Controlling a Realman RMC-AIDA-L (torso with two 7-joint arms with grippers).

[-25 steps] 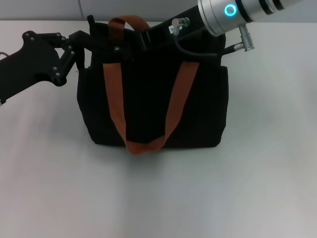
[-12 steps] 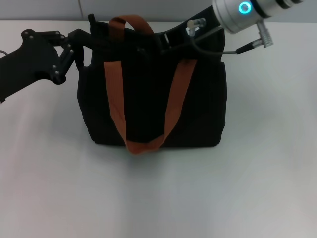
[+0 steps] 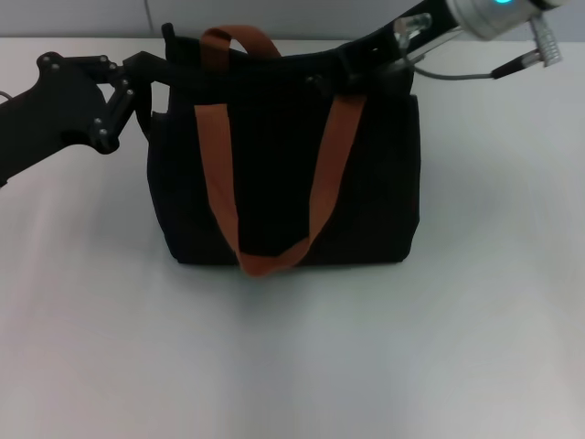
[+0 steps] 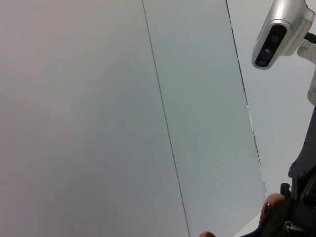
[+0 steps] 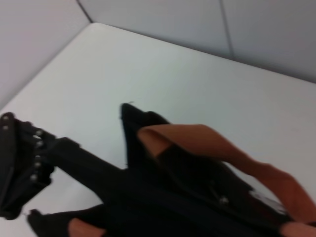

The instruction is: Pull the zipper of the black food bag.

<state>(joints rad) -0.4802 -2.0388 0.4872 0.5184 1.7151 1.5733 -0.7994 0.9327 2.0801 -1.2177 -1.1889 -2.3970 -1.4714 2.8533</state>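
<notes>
Next, I let go of the zipper, now hidden at the bag's top edge, with my right gripper just above the front strap end farther from my left gripper (image 3: 335, 76).
The black food bag (image 3: 274, 192) stands upright in the middle of the white table in the head view, its orange-brown straps (image 3: 219, 183) hanging down the front. My left gripper (image 3: 163, 71) is shut on the bag's top left corner. My right gripper (image 3: 334, 78) lies low over the bag's top edge, right of centre, dark against the black fabric. The zipper is hidden there. The right wrist view shows the bag's top (image 5: 163, 197), a strap (image 5: 197, 138) and the left gripper (image 5: 29, 168) at its far corner.
The white table (image 3: 292, 366) spreads in front of and beside the bag. A grey wall runs along the back edge. The left wrist view shows mostly wall panels, the right wrist camera (image 4: 276, 34), and a bit of orange strap (image 4: 274, 202).
My right gripper has slid to the right along the bag's top edge, from left of centre to right of centre. The left gripper keeps its hold on the corner.
</notes>
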